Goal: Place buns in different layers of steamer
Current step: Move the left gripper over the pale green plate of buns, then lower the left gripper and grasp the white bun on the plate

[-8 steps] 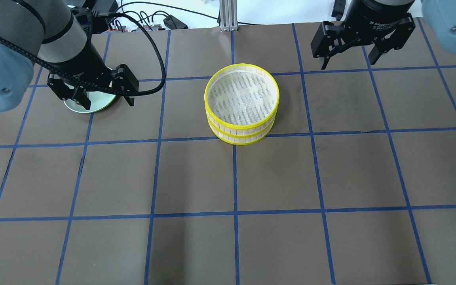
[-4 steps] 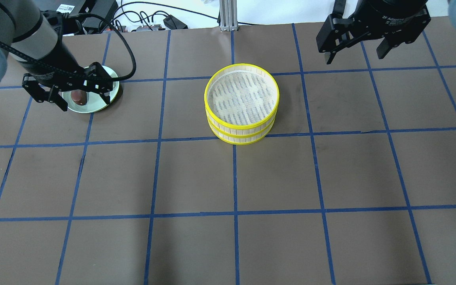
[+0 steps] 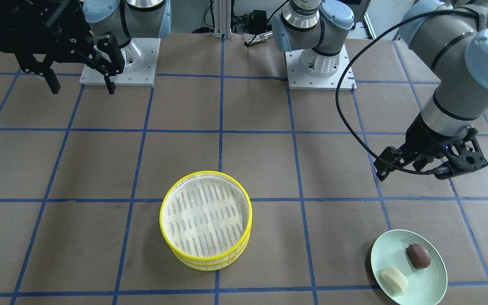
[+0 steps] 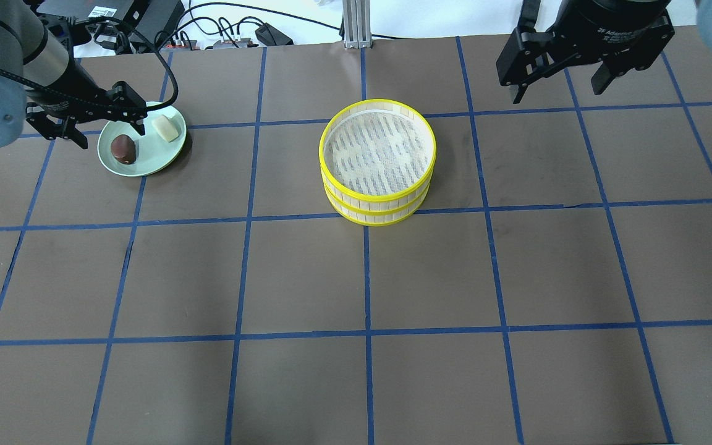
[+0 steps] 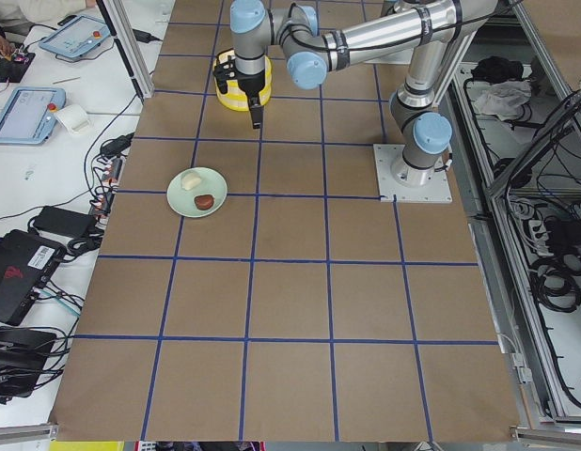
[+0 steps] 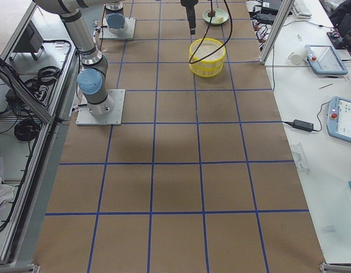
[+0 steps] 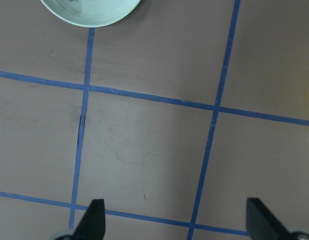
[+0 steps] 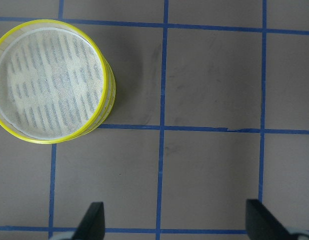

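Observation:
Next, I move my left gripper to the cream-white bun beside the reddish-brown bun on the pale green plate and close it around the cream-white bun's middle [image 3: 394, 280].
Two steamer layers [image 4: 377, 162] with yellow rims stand stacked at the table's middle, and the top mesh is empty; the stack also shows in the front view [image 3: 206, 226] and the right wrist view [image 8: 49, 82]. A cream-white bun [image 4: 166, 128] and a reddish-brown bun [image 4: 123, 148] lie on a pale green plate [image 4: 152, 154] at the left; the front view shows both, cream [image 3: 394, 280] and brown [image 3: 418, 256]. My left gripper [image 4: 110, 135] is open and empty, raised beside the plate. My right gripper [image 4: 559, 91] is open and empty, raised to the right of the steamer.
The table is brown paper with a blue tape grid. Cables and power bricks [image 4: 146, 18] lie beyond its far edge, behind the plate. An aluminium post [image 4: 354, 25] stands at the far edge behind the steamer. The arm bases [image 3: 318, 67] stand on the robot's side.
My left gripper has moved left and back off the plate, uncovering both buns. My right gripper has shifted slightly right and toward the far edge. The steamer has not moved.

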`<state>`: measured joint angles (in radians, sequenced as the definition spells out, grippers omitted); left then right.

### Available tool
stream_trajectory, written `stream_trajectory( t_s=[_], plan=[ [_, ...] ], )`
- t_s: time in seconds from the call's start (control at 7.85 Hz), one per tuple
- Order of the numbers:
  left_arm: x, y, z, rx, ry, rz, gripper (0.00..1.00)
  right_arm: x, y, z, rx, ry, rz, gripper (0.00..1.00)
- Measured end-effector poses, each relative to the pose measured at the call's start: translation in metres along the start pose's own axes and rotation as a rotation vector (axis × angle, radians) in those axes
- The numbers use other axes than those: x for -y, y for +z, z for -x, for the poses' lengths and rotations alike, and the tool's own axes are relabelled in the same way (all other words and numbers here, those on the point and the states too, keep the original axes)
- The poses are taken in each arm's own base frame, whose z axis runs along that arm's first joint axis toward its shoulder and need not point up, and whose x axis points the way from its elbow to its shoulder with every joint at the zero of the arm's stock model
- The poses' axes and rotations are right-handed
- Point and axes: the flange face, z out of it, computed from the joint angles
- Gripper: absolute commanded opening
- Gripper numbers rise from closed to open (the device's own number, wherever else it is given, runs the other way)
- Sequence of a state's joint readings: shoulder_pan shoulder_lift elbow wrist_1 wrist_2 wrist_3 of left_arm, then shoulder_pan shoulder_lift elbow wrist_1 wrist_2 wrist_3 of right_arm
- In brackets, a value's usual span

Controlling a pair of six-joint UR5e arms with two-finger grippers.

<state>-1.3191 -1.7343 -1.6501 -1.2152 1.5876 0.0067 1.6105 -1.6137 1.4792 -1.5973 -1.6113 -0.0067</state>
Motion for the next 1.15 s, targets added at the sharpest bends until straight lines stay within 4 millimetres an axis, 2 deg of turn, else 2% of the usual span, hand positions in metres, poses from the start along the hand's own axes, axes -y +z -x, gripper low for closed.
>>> stream_trajectory(
  t_s=[0.25, 0.51, 1.15],
  plan=[
    [0.032, 0.038, 0.003, 0.000, -0.026, -0.080, 1.00, 0.001, 0.004, 0.000, -0.002, 0.001, 0.005, 1.00],
    [0.056, 0.070, 0.003, -0.014, -0.115, -0.163, 1.00, -0.001, 0.008, 0.000, -0.006, 0.001, 0.026, 1.00],
    [0.097, 0.131, 0.001, -0.083, -0.236, -0.274, 1.00, -0.006, 0.011, -0.001, -0.006, 0.000, 0.044, 1.00]
  ],
)
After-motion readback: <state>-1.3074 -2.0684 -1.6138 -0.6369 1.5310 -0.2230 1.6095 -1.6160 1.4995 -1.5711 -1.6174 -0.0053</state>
